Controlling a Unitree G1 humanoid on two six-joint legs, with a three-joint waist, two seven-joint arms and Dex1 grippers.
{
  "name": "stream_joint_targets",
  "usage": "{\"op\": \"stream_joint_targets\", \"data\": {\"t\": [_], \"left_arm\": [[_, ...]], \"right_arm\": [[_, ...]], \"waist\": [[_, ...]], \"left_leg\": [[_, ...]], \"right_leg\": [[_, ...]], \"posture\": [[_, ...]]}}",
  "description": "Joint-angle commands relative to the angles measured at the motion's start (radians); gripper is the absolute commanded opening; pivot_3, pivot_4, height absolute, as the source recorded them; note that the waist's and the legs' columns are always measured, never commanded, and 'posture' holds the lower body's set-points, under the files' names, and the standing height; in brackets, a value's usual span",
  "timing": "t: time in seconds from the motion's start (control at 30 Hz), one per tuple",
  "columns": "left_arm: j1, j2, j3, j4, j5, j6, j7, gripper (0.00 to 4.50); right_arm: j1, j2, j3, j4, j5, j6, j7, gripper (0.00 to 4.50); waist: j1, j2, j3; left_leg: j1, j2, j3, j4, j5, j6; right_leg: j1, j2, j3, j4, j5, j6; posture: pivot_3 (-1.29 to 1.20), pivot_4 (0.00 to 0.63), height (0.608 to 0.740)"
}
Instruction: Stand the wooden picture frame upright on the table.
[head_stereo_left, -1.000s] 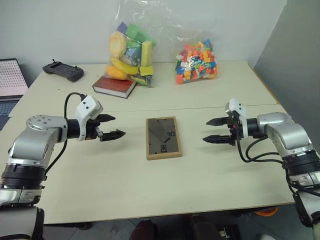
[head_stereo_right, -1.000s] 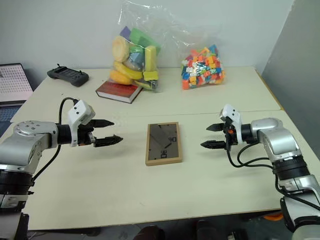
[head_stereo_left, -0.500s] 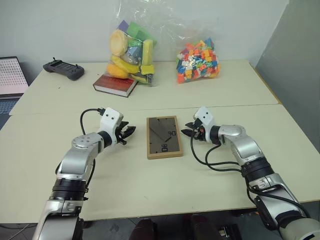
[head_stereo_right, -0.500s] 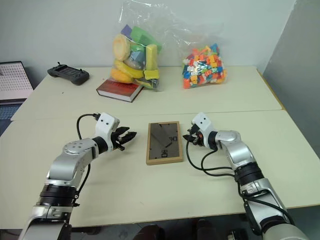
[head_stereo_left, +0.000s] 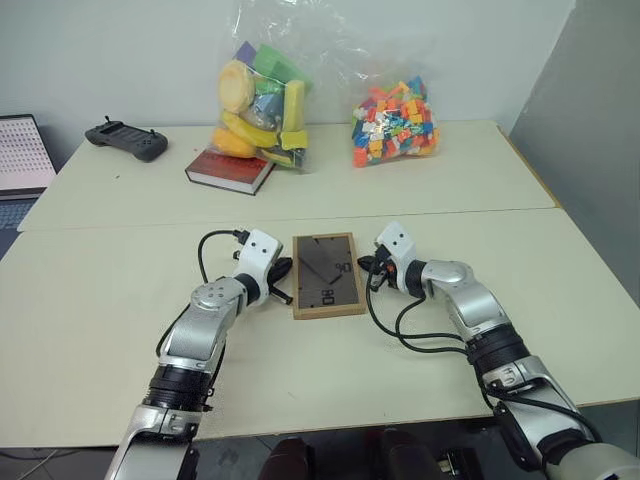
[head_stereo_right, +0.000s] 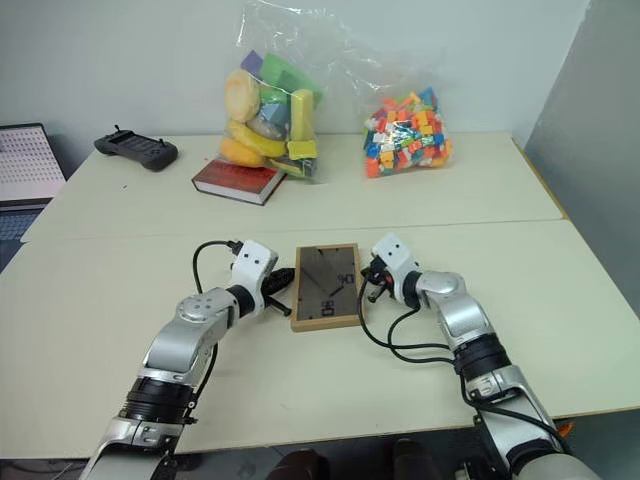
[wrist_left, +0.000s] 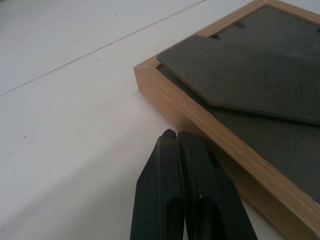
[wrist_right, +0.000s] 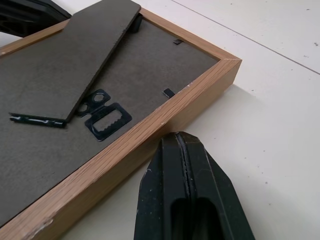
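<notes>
My left gripper needs to open, turn and clamp the frame by its near corner (head_stereo_left: 298, 312), because its shut fingers only sit beside the flat frame's wooden edge.
The wooden picture frame (head_stereo_left: 326, 275) lies flat on the table (head_stereo_left: 100, 300), back side up, with its dark fold-out stand (wrist_right: 70, 65) lying over the dark back panel. My left gripper (head_stereo_left: 282, 276) is shut and empty, low over the table. Its tips (wrist_left: 173, 134) are right beside the frame's left wooden edge (wrist_left: 200, 120). My right gripper (head_stereo_left: 368, 268) is also shut and empty, with its tips (wrist_right: 184, 136) close against the frame's right wooden edge (wrist_right: 150, 135). Whether either touches the wood I cannot tell.
At the back of the table are a dark red book (head_stereo_left: 230, 168), a clear bag of foam shapes (head_stereo_left: 262, 100) and a bag of coloured bricks (head_stereo_left: 395, 122). A black controller (head_stereo_left: 126, 138) and a laptop (head_stereo_left: 20, 160) sit far left. A seam (head_stereo_left: 480, 212) crosses the tabletop.
Both arms have swung inward and down from wide apart to either side of the frame. Both grippers went from open to shut. The frame has not moved.
</notes>
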Motion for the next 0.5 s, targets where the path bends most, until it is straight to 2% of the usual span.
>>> {"op": "stream_joint_targets", "data": {"t": [0.03,0.27,0.4,0.5], "left_arm": [[0.052,0.040,-0.050,-0.181,-0.031,0.087,-0.081,0.02],[0.146,0.132,-0.081,-0.430,-0.093,0.280,-0.168,0.02],[0.216,0.249,-0.073,-0.532,-0.122,0.367,-0.233,0.02],[0.280,0.337,0.001,-0.579,-0.175,0.391,-0.289,0.02]], "right_arm": [[0.044,-0.014,0.012,-0.177,0.090,0.084,0.114,0.00],[0.122,-0.120,0.040,-0.350,0.124,0.190,0.214,0.00],[0.134,-0.187,0.041,-0.323,0.056,0.142,0.188,0.00],[0.142,-0.241,0.029,-0.310,0.024,0.109,0.178,0.00]], "waist": [[0.000,0.000,0.000],[0.001,0.000,0.000],[0.000,0.000,0.000],[0.001,0.000,0.000]], "left_leg": [[0.000,0.000,0.000,0.000,0.000,0.001],[0.000,0.000,-0.001,0.000,-0.002,0.004],[0.001,0.000,-0.001,0.000,-0.002,0.004],[0.001,0.000,-0.001,0.000,-0.002,0.004]], "right_leg": [[0.000,0.000,0.000,0.000,0.000,0.000],[0.001,0.000,0.000,-0.001,0.000,0.000],[0.001,0.000,0.000,0.000,0.000,0.000],[0.001,0.000,0.000,-0.001,0.000,0.000]], "posture": [[0.00,0.150,0.740],[0.00,0.150,0.740],[0.00,0.150,0.740],[0.00,0.150,0.740]]}}
